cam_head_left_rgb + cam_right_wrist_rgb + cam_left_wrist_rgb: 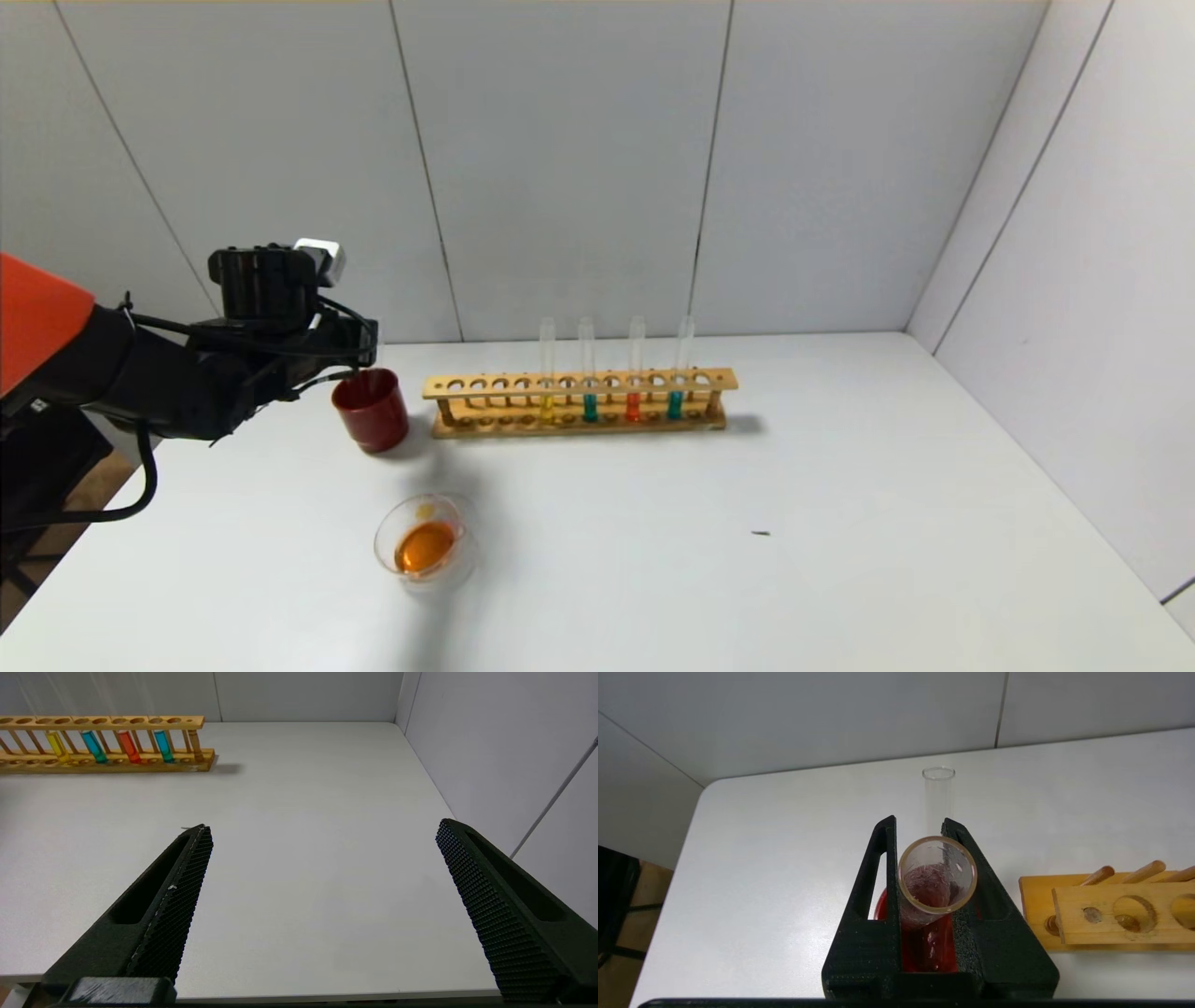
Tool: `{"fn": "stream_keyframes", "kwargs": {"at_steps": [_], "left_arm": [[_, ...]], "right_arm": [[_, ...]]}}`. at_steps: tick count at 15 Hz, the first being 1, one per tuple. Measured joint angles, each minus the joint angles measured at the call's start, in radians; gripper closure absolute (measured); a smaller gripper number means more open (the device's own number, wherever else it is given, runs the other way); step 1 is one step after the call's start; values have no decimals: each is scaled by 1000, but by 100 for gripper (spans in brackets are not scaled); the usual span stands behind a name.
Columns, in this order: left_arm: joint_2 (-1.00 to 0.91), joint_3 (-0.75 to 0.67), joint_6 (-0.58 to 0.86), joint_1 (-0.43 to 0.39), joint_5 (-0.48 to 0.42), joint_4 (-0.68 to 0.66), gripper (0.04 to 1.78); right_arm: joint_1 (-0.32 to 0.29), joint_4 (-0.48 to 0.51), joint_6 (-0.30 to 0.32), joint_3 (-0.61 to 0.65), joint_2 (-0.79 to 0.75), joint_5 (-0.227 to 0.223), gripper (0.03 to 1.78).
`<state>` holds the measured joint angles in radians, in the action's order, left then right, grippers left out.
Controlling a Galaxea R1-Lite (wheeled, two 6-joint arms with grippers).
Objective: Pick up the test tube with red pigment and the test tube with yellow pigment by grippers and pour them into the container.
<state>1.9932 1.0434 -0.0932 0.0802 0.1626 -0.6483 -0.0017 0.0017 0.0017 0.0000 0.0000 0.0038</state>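
Observation:
Next, my left gripper lets go of the empty test tube inside the dark red cup [372, 391] [932, 943], in front of the second empty tube. The held test tube now tilts down into the cup.
My left gripper [362, 359] hangs over the dark red cup [371, 413] at the table's back left. In the left wrist view it [920, 820] is shut on an empty clear test tube [936, 877] that tilts down into the cup [929, 947]. A second empty tube [939, 794] stands behind it in the cup. The container [425, 546], a low clear dish, holds orange liquid near the front. A tube with yellow pigment [546, 407] and a tube with red pigment [633, 407] stand in the wooden rack [579, 385]. My right gripper [323, 826] is open and empty over bare table.
Two teal tubes [590, 407] [675, 405] also stand in the rack, which shows in the right wrist view [103, 763] and the left wrist view [1111, 910]. A small dark speck [761, 533] lies on the table. Walls close the back and right.

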Motion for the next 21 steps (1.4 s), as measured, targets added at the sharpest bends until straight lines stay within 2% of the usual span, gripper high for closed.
{"fn": "stream_keyframes", "kwargs": {"at_steps": [10, 13, 15, 19, 21], "left_arm": [[54, 0, 0, -1, -29, -5, 147], [58, 2, -1, -1, -30, -6, 140], [59, 3, -1, 0, -30, -6, 123], [54, 0, -3, 0, -29, -6, 55], [44, -4, -3, 1, -29, -4, 30]], "right_arm": [[0, 0, 0, 0, 0, 0, 6], [0, 0, 0, 0, 0, 0, 6], [0, 0, 0, 0, 0, 0, 6], [0, 0, 0, 0, 0, 0, 6], [0, 0, 0, 0, 0, 0, 6]]}}
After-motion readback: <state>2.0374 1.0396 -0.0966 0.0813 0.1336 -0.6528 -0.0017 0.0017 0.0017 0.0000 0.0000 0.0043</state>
